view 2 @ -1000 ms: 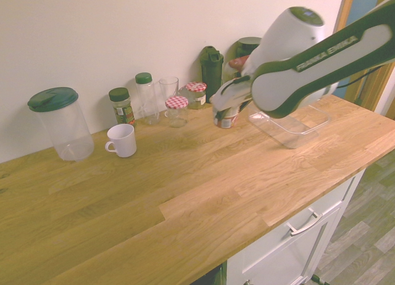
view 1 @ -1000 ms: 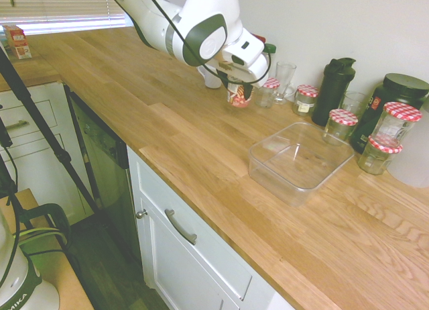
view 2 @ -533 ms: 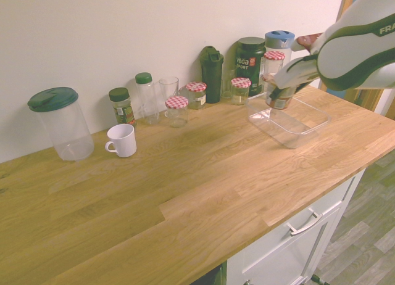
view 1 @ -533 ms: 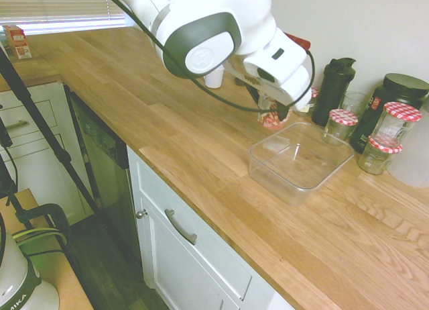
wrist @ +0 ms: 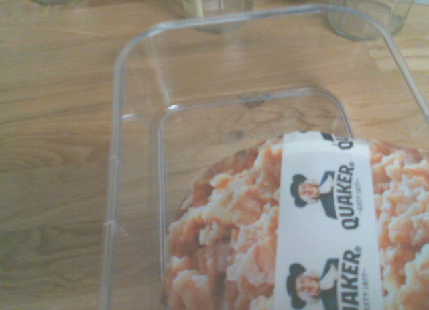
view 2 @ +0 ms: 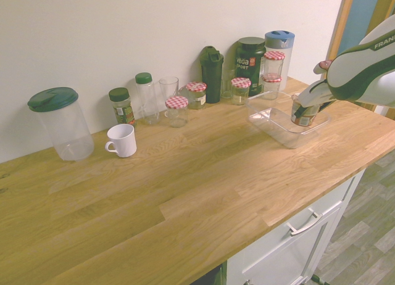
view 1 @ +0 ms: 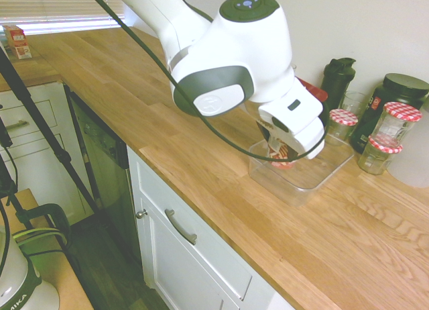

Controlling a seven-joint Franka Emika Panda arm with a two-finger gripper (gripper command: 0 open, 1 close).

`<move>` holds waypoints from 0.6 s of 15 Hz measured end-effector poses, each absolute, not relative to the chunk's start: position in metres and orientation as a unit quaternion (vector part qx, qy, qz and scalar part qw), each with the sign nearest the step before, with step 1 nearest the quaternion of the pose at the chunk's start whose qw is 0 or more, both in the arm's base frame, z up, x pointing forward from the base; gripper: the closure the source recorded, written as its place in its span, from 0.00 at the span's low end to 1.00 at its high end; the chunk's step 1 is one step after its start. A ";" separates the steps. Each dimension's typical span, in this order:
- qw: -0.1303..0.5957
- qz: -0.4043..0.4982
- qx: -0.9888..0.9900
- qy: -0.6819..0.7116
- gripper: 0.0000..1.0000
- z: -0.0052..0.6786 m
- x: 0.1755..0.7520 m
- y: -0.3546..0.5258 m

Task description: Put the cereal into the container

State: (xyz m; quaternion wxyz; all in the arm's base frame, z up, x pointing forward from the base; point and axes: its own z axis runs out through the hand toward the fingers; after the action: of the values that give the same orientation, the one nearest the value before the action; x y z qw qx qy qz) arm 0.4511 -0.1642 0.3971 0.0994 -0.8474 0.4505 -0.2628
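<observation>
The cereal will go down on the clear container's bottom [view 1: 290, 178] from my gripper, away from the jars with red-checked lids.
The cereal [view 1: 284, 157] is a small cup printed red, white and brown, reading Quaker in the wrist view [wrist: 301, 236]. My gripper [view 1: 280, 147] is shut on it from above. The cup hangs upright within the outline of the container [view 1: 315, 174], a wide, shallow, clear tub on the wooden counter. From the other side, the gripper [view 2: 307, 107] and cereal [view 2: 302, 117] sit low at the right part of the container [view 2: 271, 121]. I cannot tell whether the cup touches the tub floor. The container's rim [wrist: 134, 122] fills the wrist view.
Along the wall behind the tub stand jars with red-checked lids [view 1: 342, 124] [view 2: 240, 89], a black shaker bottle [view 2: 212, 72] and a dark green canister [view 2: 250, 63]. Further left are a clear glass [view 2: 168, 90], a white mug [view 2: 121, 140] and a green-lidded jug [view 2: 62, 121].
The gripper has carried the cereal from beside the jars, across the counter and past the tub's edge, and lowered it into the tub's outline. The tub and jars have not moved.
</observation>
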 end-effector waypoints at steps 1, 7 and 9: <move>0.096 -0.256 -0.849 0.452 1.00 0.389 0.457 -0.167; 0.095 -0.230 -0.856 0.454 1.00 0.368 0.496 -0.171; 0.094 -0.221 -0.859 0.451 1.00 0.361 0.509 -0.172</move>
State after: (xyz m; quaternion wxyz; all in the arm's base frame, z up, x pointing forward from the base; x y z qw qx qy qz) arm 0.5095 -0.1721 0.3612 0.0939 -0.8593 0.4514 -0.2213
